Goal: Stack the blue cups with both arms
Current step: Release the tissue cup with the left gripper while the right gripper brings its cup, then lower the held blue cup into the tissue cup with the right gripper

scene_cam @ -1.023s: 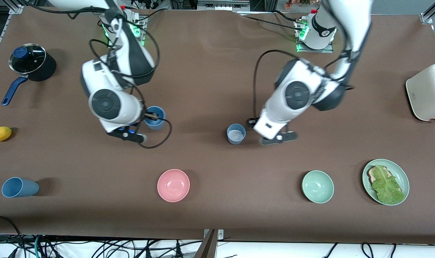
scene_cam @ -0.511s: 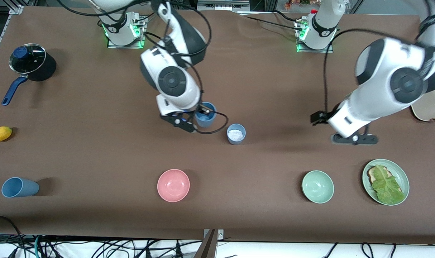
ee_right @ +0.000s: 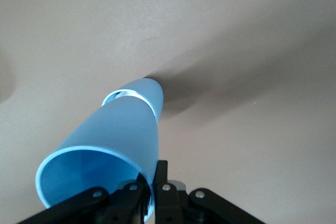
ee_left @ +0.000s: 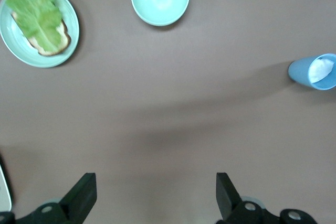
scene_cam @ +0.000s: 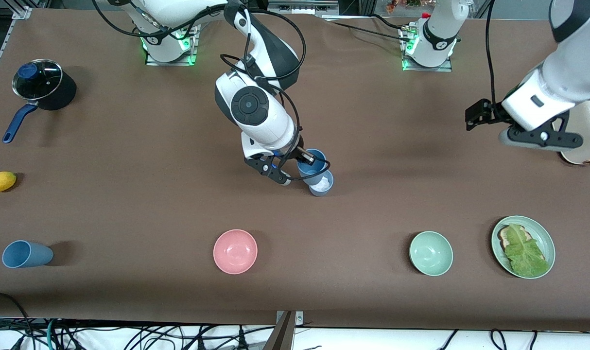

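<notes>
My right gripper should release the held blue cup inside the greyer blue cup point(scene_cam: 321, 181) point(ee_right: 135, 95) that stands upright in the middle of the table.
My right gripper point(scene_cam: 306, 157) is shut on the rim of a blue cup point(scene_cam: 310, 164) and holds it upright over the greyer blue cup point(scene_cam: 321, 184), which stands upright mid-table with a white patch inside. In the right wrist view the held cup point(ee_right: 113, 145) has its base at the mouth of the lower cup point(ee_right: 153, 94), and the right gripper point(ee_right: 153, 188) pinches its wall. I cannot tell whether the cups touch. A third blue cup point(scene_cam: 26, 254) stands upright toward the right arm's end. My left gripper point(scene_cam: 539, 138) point(ee_left: 156, 198) is open and empty, up beside the toaster.
A pink bowl point(scene_cam: 235, 251), a pale green bowl point(scene_cam: 431, 253) and a plate with toast and lettuce point(scene_cam: 542, 233) sit near the front camera. A lidded pot point(scene_cam: 42, 82) and a yellow fruit point(scene_cam: 1, 181) are at the right arm's end. A toaster point(scene_cam: 579, 126) is at the left arm's end.
My right gripper carried its blue cup along the table to over the greyer cup. My left gripper drew away from that cup toward the toaster.
</notes>
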